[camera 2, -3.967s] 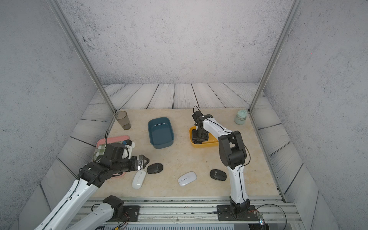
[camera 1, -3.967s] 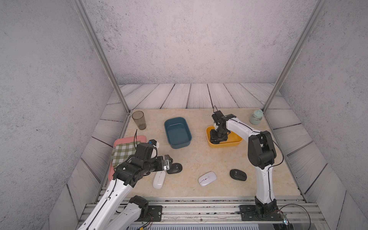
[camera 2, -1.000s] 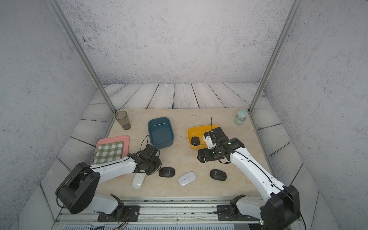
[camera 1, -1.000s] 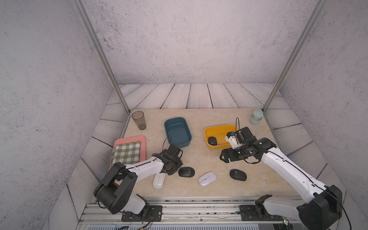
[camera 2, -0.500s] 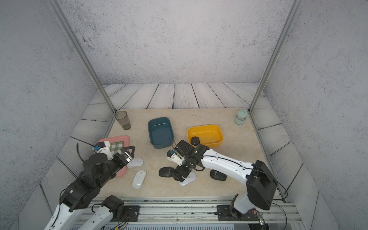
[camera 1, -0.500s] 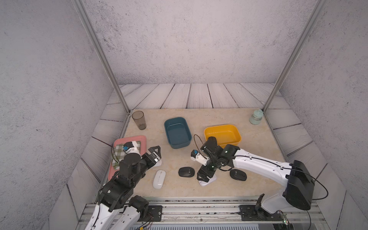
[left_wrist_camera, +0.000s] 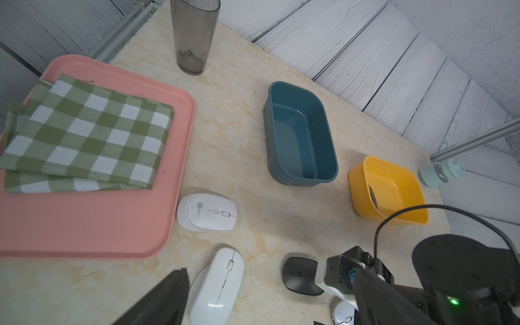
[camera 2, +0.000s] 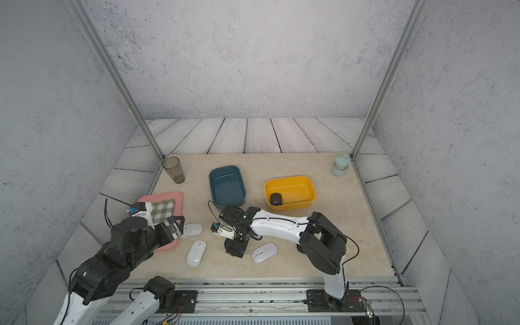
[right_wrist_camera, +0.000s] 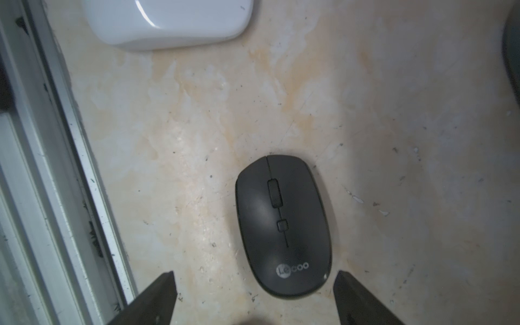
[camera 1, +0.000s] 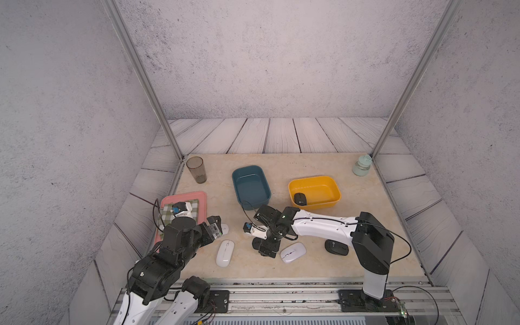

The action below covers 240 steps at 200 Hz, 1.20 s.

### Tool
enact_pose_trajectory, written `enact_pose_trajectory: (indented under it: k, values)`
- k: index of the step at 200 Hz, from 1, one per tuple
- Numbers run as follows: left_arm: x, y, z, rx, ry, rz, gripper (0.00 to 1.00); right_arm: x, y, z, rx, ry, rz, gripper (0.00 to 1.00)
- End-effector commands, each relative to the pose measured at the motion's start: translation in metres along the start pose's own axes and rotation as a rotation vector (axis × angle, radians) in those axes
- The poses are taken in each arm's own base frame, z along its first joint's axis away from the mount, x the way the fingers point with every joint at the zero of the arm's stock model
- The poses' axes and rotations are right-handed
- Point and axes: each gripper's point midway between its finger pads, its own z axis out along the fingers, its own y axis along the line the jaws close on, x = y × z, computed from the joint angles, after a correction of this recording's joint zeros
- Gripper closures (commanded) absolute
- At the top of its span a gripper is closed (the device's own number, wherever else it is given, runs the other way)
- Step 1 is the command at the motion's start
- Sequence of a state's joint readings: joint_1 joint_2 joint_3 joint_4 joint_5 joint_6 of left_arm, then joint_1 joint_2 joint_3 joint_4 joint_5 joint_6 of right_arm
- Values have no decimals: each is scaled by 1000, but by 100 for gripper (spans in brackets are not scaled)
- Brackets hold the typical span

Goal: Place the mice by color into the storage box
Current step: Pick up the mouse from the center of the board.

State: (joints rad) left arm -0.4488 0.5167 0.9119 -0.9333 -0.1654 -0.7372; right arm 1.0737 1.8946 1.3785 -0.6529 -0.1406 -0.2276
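My right gripper will move farther over the black mouse and grip the sides of its middle [right_wrist_camera: 282, 224], because only the mouse's logo end is between its fingers.
A black mouse [right_wrist_camera: 282, 225] lies on the table, its logo end between the fingers of my open right gripper [right_wrist_camera: 254, 274], which hangs low at the middle front [camera 1: 267, 249]. Another black mouse [camera 1: 300, 199] sits in the yellow storage box [camera 1: 311, 178]. A third black mouse [camera 1: 336, 247] lies at the front right. The blue storage box [camera 1: 247, 168] is empty. Three white mice rest on the table: a long one [camera 1: 225, 253], one by my right gripper [camera 1: 292, 252] and one beside the tray [camera 2: 192, 229]. My left gripper [camera 1: 214, 226] is open, raised and holds nothing.
A pink tray [camera 1: 201, 197] with a green checked cloth [left_wrist_camera: 84, 135] lies at the left. A grey tumbler [camera 1: 196, 169] stands at the back left and a small pale jar [camera 1: 362, 166] at the back right. The metal rail [right_wrist_camera: 56, 168] runs along the table's front edge.
My left gripper has opened and pulled back and up from the black mouse in the middle. My right arm has swung from beside the yellow box to that mouse.
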Motion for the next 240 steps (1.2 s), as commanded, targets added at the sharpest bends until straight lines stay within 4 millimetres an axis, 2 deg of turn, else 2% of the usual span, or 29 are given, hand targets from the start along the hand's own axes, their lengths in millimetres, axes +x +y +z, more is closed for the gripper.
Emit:
enact_pose_trajectory:
  k: [1,35,58,99,145,187,203,228,240]
  values:
    - [-2,4,-2,-27,0,33,2,1,-4,21,25,40,-51,9]
    - [-4,6,-5,-41,-6,53,2,3,-13,38,81,79,-78,13]
    - [-5,7,-5,-46,-8,60,2,1,-16,41,92,65,-68,20]
    - [-3,8,-3,-49,-3,70,2,7,-19,46,116,72,-64,23]
    - [1,10,-1,-51,0,67,2,15,-16,60,87,106,-62,38]
    - [2,12,-2,-54,-1,69,2,13,-15,55,90,85,-56,46]
    - [3,12,-1,-53,1,69,2,13,-15,51,98,77,-53,44]
    - [3,12,-1,-51,0,68,2,9,-17,42,115,51,-42,27]
    - [3,12,-1,-51,1,68,2,7,-18,36,126,40,-42,22]
